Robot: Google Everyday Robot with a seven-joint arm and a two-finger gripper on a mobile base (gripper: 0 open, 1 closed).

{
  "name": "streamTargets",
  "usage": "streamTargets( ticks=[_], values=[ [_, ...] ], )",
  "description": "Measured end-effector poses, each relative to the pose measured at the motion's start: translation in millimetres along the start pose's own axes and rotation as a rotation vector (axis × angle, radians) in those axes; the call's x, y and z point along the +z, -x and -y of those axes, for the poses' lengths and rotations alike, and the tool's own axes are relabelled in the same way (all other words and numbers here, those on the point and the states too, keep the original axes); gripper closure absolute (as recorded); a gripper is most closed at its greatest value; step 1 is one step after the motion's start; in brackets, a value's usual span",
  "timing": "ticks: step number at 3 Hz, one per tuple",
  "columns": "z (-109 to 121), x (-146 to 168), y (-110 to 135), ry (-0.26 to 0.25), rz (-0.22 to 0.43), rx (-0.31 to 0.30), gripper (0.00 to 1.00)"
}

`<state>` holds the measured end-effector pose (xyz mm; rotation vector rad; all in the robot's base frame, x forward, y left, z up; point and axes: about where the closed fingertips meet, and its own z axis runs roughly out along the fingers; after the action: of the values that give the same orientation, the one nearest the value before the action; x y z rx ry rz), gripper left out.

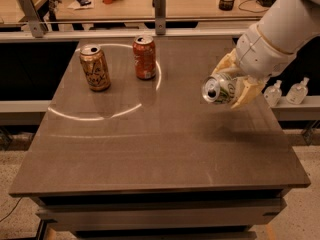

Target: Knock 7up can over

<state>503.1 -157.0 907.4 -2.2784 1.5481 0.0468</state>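
Observation:
The 7up can, now a little above the brown table, will be released on the bare brown table [208, 109] between the red can and the clear bottles.
The 7up can [219, 89], white and silver with green lettering, lies tipped on its side with its silver top facing left. It sits between the cream fingers [248, 93] of my gripper [231, 83], a little above the right side of the brown table [150, 149]. The gripper is shut on the can, with the white arm reaching in from the upper right. The can's shadow falls on the table just below it.
A gold-brown can [95, 67] and a red can [144, 57] stand upright at the table's back left. Two clear bottles [285, 92] stand on a ledge to the right. A rail with metal posts [159, 5] runs behind the table.

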Motion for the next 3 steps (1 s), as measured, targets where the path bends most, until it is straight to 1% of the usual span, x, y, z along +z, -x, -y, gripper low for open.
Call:
streamTargets(
  ticks=[1, 2, 3],
  values=[
    [3.8, 10.1, -7.0, 0.029, -0.055, -0.062, 1.00],
    [8.7, 17.2, -9.6, 0.055, -0.093, -0.093, 1.00],
    [10.8, 26.7, -6.2, 0.083, -0.102, -0.099, 1.00]
  ],
)
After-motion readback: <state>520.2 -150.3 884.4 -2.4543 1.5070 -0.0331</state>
